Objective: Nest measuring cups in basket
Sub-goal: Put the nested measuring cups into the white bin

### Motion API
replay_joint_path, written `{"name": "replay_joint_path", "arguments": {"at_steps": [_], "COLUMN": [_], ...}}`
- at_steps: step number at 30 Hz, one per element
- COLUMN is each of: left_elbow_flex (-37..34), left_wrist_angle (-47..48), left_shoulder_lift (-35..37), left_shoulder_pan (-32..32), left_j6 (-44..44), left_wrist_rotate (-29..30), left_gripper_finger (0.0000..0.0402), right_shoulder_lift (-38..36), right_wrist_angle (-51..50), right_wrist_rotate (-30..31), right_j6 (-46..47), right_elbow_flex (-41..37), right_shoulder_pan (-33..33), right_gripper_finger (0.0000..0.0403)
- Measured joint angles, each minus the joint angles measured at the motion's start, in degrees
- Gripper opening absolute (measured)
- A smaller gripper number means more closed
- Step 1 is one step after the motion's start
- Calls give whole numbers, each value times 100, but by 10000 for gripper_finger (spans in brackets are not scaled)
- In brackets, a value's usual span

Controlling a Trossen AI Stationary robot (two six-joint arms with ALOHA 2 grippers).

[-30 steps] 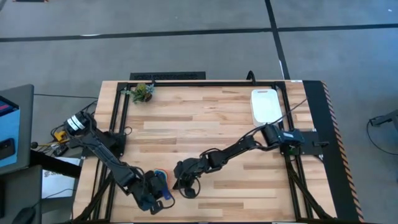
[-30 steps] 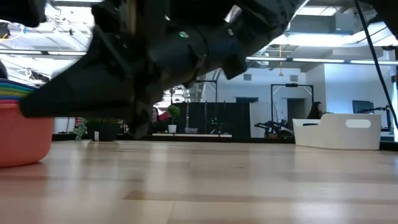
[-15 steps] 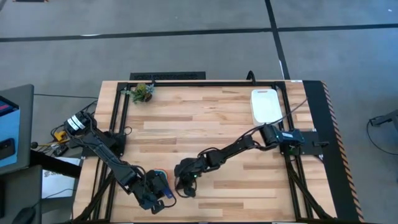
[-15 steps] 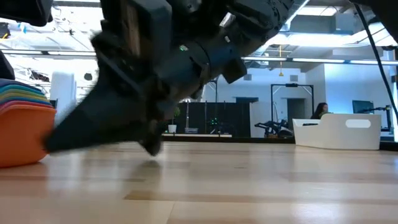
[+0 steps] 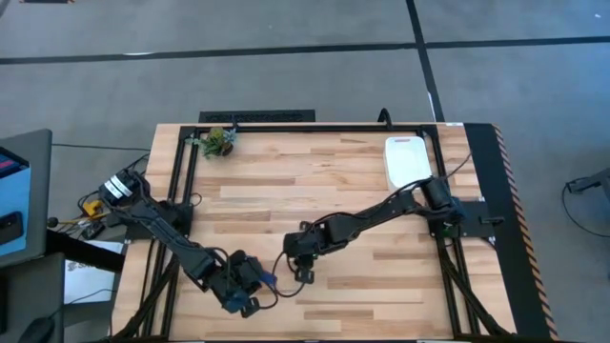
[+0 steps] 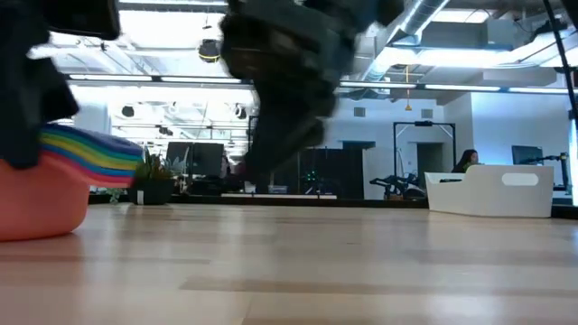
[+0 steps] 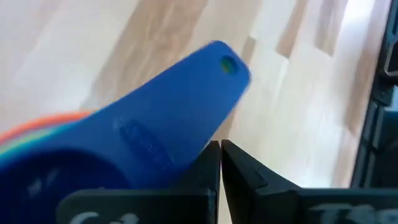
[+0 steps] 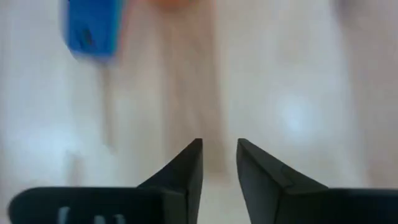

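I see my left gripper's shut fingers sit empty beside the blue handle, so I need to back off, open them and take the stack by the rims at its bowl end (image 7: 40,130).
The measuring cups sit nested in one stack (image 6: 54,194), the red-orange one at the bottom and rainbow rims above; the stack is tilted. The dark blue top cup (image 7: 155,118) fills the left wrist view, and its handle (image 5: 268,281) shows near the table's near edge. My left gripper (image 5: 251,288) (image 7: 221,148) is shut beside the stack. My right gripper (image 5: 303,273) (image 8: 219,146) is open, a short way to the stack's right and above the table. The white basket (image 5: 405,160) stands at the far right. My left gripper has its fingers shut, with nothing visible between them. The nested stack lies along the outer side of one finger (image 7: 208,163), and the blue handle (image 7: 217,71) reaches past the fingertips. The stack is tilted, with the red bottom cup (image 6: 41,212) on the table.
A small green plant (image 5: 221,141) stands at the far left corner. Black frame rails (image 5: 181,181) run along the left, far and right edges. Bare wood (image 5: 315,191) spans the middle between the stack and the basket. A person sits in the room behind (image 6: 465,161).
My right gripper has drawn back from the stack toward the table's right and risen. My left gripper has shifted slightly toward the right, and the stack has gone with it and turned so its handles point to the right.
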State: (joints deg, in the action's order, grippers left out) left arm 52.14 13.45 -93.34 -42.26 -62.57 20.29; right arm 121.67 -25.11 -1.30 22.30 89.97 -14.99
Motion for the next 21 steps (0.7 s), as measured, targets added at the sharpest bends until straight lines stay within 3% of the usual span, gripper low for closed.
{"name": "replay_joint_path", "arguments": {"at_steps": [4, 11, 16, 19, 21], "left_elbow_flex": [21, 523, 849, 927, 925], "left_wrist_angle": [-5, 312, 1371, 2084, 2447], "left_shoulder_lift": [27, 290, 538, 616, 662], "left_shoulder_pan": [124, 100, -3, -89, -138], "left_j6": [338, 1362, 1594, 1601, 1621], "left_wrist_rotate": [-26, 143, 499, 520, 229], "left_gripper_finger": [0, 0, 0, 0, 0], "right_shoulder_lift": [-318, -867, -1091, -1025, -928], "right_wrist_angle": [-652, -653, 1290, 2710, 3411], "right_wrist_rotate": [575, 781, 656, 155, -272], "right_j6": [-57, 234, 823, 1011, 1160], "right_elbow_flex": [-150, -1139, -2041, -2368, -2487], "right_shoulder_pan": [-89, -115, -103, -55, 39], "right_gripper_finger": [150, 210, 236, 239, 240]}}
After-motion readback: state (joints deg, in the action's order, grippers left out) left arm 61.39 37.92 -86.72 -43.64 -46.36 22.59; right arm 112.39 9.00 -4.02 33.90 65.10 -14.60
